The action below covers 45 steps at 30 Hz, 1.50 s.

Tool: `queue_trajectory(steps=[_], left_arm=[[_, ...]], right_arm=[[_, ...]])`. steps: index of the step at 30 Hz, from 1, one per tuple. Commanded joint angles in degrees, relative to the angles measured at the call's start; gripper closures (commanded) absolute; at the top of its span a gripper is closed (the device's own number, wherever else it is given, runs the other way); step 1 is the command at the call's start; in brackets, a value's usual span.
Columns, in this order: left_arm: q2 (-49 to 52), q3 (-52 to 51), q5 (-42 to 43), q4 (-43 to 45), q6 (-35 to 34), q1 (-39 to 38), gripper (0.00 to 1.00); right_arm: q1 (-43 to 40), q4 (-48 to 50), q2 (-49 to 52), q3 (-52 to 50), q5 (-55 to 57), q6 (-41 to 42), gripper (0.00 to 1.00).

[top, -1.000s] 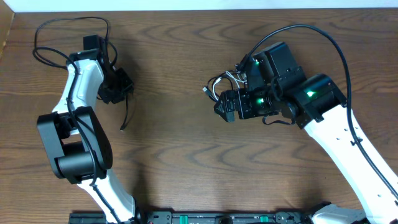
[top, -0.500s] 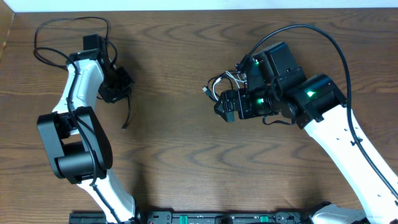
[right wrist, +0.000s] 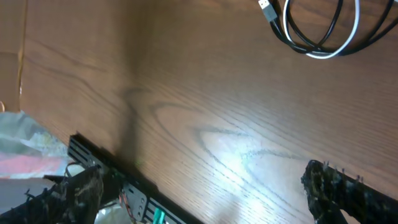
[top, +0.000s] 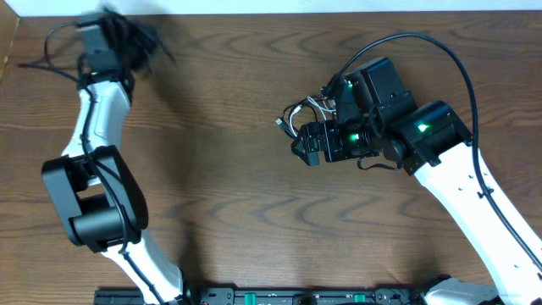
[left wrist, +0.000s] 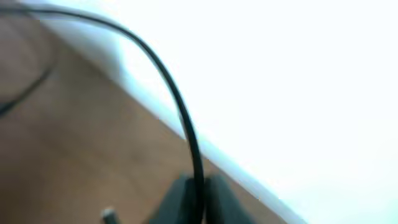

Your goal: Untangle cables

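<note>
I will move my right gripper next to the white cable's bend (top: 322,117) (right wrist: 352,34) on the near side of the small coil and close it there.
My left gripper (top: 118,38) is blurred at the table's far left edge. In the left wrist view its fingers (left wrist: 180,199) are shut on a thin black cable (left wrist: 177,99) that arcs up and away; a small plug end (left wrist: 109,214) shows beside them. A small coil of black and white cables (top: 296,117) lies mid-table, just left of my right arm. It also shows in the right wrist view (right wrist: 323,34) with a silver plug (right wrist: 267,9). My right gripper (top: 306,146) is open and empty just in front of the coil, its fingers (right wrist: 348,190) wide apart over bare wood.
The white back wall runs along the table's far edge (top: 271,10), close to the left gripper. A black rail (top: 296,296) with electronics lines the near edge. The thick black arm cable (top: 461,63) loops over the right arm.
My left arm has swung quickly up and back toward the far left corner, carrying the black cable off the table. The right arm and the coil have not moved.
</note>
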Motion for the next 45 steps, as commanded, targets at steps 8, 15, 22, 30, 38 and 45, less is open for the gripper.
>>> queue_trajectory(steps=[8, 15, 22, 30, 38, 45], left_arm=[[0.0, 1.0, -5.0, -13.7, 11.4, -0.9, 0.01], [-0.7, 1.0, -4.7, -26.3, 20.9, -0.8, 0.01], [-4.5, 1.0, 15.1, -32.6, 21.0, -2.1, 0.01], [-4.8, 0.4, 18.0, -48.8, 24.7, -11.8, 0.01], [-4.5, -1.9, -4.8, -53.1, 28.2, -26.3, 0.01], [-4.3, -1.9, -19.5, -54.7, 18.9, -29.4, 0.01]], right_arm=[[0.2, 0.3, -0.3, 0.0, -0.6, -0.1, 0.01], [0.2, 0.2, -0.3, 0.0, -0.6, 0.1, 0.01], [-0.7, 0.1, -0.3, 0.0, 3.8, 2.9, 0.01], [-8.5, -1.8, -0.3, -0.4, 14.9, 2.9, 0.01], [-14.7, -1.7, -0.3, -1.2, 15.1, 2.9, 0.01], [-13.7, 1.6, 1.7, -1.2, 15.1, 0.9, 0.01]])
